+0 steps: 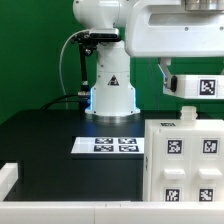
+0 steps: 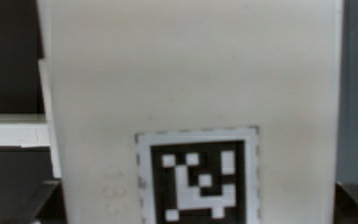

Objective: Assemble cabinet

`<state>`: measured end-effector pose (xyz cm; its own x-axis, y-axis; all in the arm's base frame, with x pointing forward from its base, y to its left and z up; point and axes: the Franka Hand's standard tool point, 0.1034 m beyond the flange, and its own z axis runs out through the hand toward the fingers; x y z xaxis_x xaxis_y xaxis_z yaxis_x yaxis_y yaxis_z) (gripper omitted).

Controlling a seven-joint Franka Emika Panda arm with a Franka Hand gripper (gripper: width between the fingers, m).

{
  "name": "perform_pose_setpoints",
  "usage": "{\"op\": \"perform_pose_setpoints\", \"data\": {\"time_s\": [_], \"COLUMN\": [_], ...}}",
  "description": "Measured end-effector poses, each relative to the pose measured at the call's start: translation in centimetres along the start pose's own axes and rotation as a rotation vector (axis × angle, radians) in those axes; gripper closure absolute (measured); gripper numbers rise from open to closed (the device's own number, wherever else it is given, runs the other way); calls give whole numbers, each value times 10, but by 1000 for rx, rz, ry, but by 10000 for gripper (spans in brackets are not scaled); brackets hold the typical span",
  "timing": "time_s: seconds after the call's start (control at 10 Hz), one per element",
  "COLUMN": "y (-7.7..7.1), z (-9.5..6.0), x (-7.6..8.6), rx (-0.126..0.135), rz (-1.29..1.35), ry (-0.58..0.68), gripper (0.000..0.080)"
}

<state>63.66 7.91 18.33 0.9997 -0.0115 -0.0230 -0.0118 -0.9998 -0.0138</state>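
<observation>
Next, I release the small white tagged block on top of the large white cabinet point(image 1: 195, 110). The block is now up in the air above it.
The cabinet point(image 1: 185, 160), a large white box-shaped body with tags on its faces, stands on the black table at the exterior view's lower right. My gripper point(image 1: 172, 84) hangs above it, up in the air, shut on a thick white tagged block point(image 1: 196, 88). In the wrist view that block point(image 2: 176, 90) fills most of the picture, its tag point(image 2: 202, 180) low between my dark fingers point(image 2: 34, 205), which show only at the picture's corners. My gripper point(image 2: 194, 212) closes round the block's sides.
The marker board point(image 1: 108, 145) lies flat on the table just to the exterior view's left of the cabinet. The robot's white base point(image 1: 112, 90) stands behind it. A white rail point(image 1: 60, 208) runs along the table's front edge.
</observation>
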Motion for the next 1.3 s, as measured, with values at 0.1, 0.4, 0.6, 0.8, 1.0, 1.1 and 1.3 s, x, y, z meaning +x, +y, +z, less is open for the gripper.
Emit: {"op": "perform_pose_setpoints", "data": {"time_s": [0.1,0.4,0.6,0.8,1.0,1.1,1.3], "y": [-2,1,4,5,5,5,4], "z": [6,15,16,21,26,30,31], "x": [0,2,5,5,3,2,3], "rx": [-1,-5,-5,-6,-6,-6,-6], "rz": [0,-18,-35,-39,-38,-38,-39], "ry": [1,-4,9,21,27,35,55], "gripper": [243,243,243,243,243,243,243]}}
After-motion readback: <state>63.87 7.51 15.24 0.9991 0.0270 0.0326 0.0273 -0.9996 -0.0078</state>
